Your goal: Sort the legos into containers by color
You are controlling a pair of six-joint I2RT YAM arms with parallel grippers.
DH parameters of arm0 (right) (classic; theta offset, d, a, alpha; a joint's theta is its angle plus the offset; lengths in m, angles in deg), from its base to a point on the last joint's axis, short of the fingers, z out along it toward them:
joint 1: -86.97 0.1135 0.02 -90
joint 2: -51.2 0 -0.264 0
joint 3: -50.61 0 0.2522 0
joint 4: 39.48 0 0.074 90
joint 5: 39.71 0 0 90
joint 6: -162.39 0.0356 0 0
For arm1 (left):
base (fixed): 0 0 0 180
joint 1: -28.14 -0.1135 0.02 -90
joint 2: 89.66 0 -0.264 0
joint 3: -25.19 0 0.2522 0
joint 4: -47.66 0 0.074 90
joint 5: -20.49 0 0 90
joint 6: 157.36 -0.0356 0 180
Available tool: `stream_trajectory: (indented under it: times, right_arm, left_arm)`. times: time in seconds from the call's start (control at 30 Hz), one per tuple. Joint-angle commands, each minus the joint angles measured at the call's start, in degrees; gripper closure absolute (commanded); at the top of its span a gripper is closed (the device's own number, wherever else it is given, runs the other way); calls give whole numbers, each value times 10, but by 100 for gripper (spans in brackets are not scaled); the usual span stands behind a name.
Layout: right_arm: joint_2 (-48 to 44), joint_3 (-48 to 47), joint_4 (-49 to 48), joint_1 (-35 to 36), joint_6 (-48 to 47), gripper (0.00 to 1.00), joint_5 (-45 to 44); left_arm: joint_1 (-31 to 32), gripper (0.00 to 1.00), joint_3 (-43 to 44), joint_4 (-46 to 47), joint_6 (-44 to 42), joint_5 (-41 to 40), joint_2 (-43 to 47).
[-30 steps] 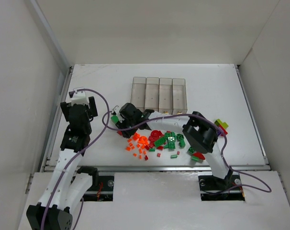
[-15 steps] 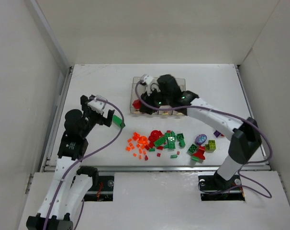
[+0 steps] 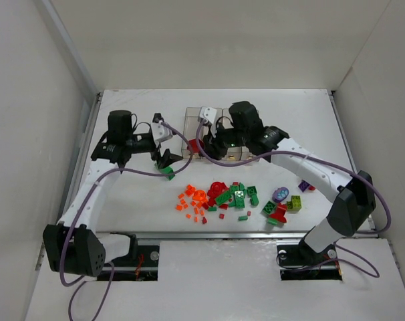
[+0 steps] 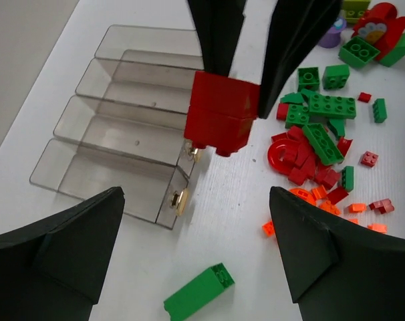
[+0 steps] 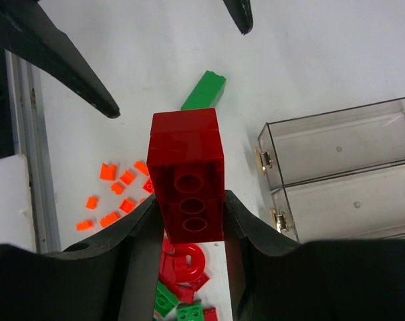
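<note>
Next, my right gripper releases the red brick, which hangs in front of the bins now, in the middle of the clear end bin (image 3: pixel 193 132) (image 5: pixel 339 148) nearest my left gripper.
My right gripper (image 3: pixel 194 146) is shut on a red brick (image 5: pixel 188 180), which it holds in the air in front of the near left end of the clear bins (image 3: pixel 222 130). The same red brick shows between black fingers in the left wrist view (image 4: pixel 221 114). My left gripper (image 3: pixel 164 140) is open wide and empty. A long green brick (image 4: pixel 199 293) lies on the table between its fingers, and also shows in the top view (image 3: pixel 168 175). The bins (image 4: pixel 122 134) look empty. The mixed pile of legos (image 3: pixel 236 197) lies in front of the bins.
Small orange bits (image 3: pixel 192 204) are scattered left of the pile. Purple and lime-yellow pieces (image 3: pixel 289 198) lie at its right. The white walls of the enclosure stand on both sides, and a rail (image 3: pixel 216 234) runs along the near edge.
My left arm has swung up and right towards the bins, and the green brick now lies on the table under its open fingers. My right gripper has risen well up with the red brick.
</note>
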Motion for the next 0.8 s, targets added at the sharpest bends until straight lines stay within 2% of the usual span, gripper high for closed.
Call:
stream_trajectory:
  times: [0.0, 0.13, 0.23, 0.33, 0.4, 0.43, 0.47, 0.67, 0.7, 0.77]
  right_arm:
    - [4, -26, -9, -10, -34, 100, 40]
    - [23, -40, -2, -10, -45, 100, 45]
    - [36, -45, 9, -10, -61, 100, 52]
    - [37, -45, 1, -10, -61, 100, 61]
    - [31, -40, -5, -10, -61, 100, 61]
    - [31, -40, -11, -10, -61, 100, 61]
    - [31, -40, -11, -10, -56, 100, 61]
    - [26, -29, -11, -10, -56, 100, 60]
    - [26, -29, -16, -10, -56, 100, 60]
    - [26, -29, -16, -10, -50, 100, 60]
  left_arm:
    - [21, 13, 55, -103, -130, 71, -12]
    - [50, 17, 72, -103, -130, 65, -37]
    - [63, 21, 80, -71, -82, 65, -50]
    - [69, 25, 80, -66, -77, 51, -62]
    - [69, 30, 80, -66, -77, 36, -67]
    - [69, 39, 80, -66, -77, 36, -67]
    - [69, 43, 80, -66, -77, 27, -72]
    - [69, 46, 75, -77, -107, 15, -72]
    - [69, 53, 75, -77, -107, 15, -72]
    - [69, 61, 75, -72, -101, 15, -72]
